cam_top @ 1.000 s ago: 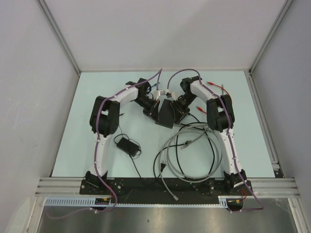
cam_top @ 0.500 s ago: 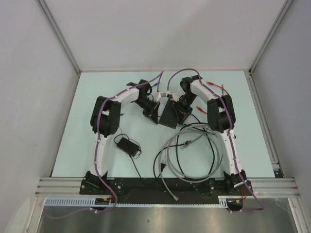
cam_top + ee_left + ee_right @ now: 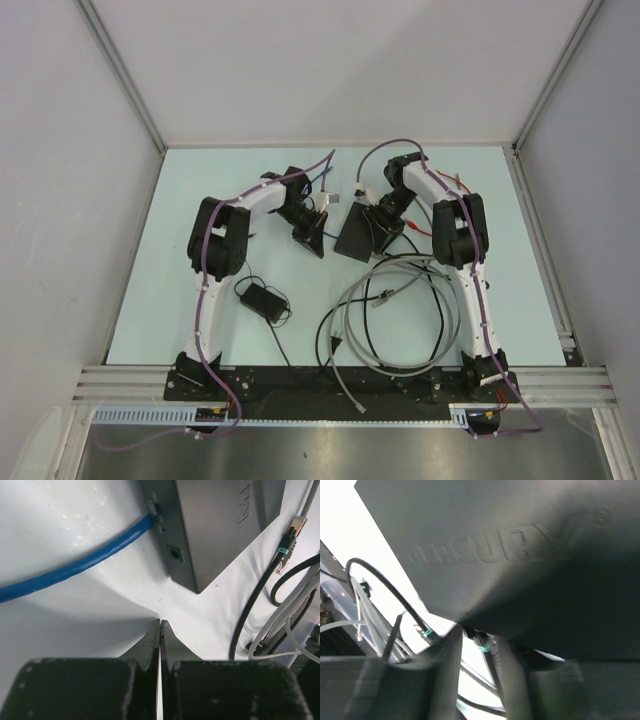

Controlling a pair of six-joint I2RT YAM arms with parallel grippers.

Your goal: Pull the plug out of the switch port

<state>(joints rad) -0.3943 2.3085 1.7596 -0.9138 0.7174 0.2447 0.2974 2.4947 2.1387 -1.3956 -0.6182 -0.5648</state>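
I need to steady the switch with my left gripper, as it lies unbraced beside that empty gripper, while my right gripper retakes the teal-banded plug [image 3: 484, 644] to pull it.
The switch [image 3: 357, 232] is a flat black box lying between my two arms. In the left wrist view the switch [image 3: 220, 525] fills the upper right, and the blue cable [image 3: 75, 567] runs under its side edge. My left gripper [image 3: 160, 623] is shut and empty, on the table a little short of the switch's corner; from above it [image 3: 314, 238] lies just left of the box. My right gripper [image 3: 482, 635] has its fingers [image 3: 454, 647] round a black cable's plug with a teal band, at the switch [image 3: 485, 545]'s edge.
A small black power adapter [image 3: 258, 297] with a thin cord lies front left. A coil of grey and black cables [image 3: 400, 320] lies in front of the switch. A loose gold plug with a teal band [image 3: 295, 527] lies beside the box. Red leads [image 3: 440, 180] lie back right.
The switch has slid and turned to the right together with my right gripper. My left gripper has stayed nearly in place, so a gap has opened between it and the switch.
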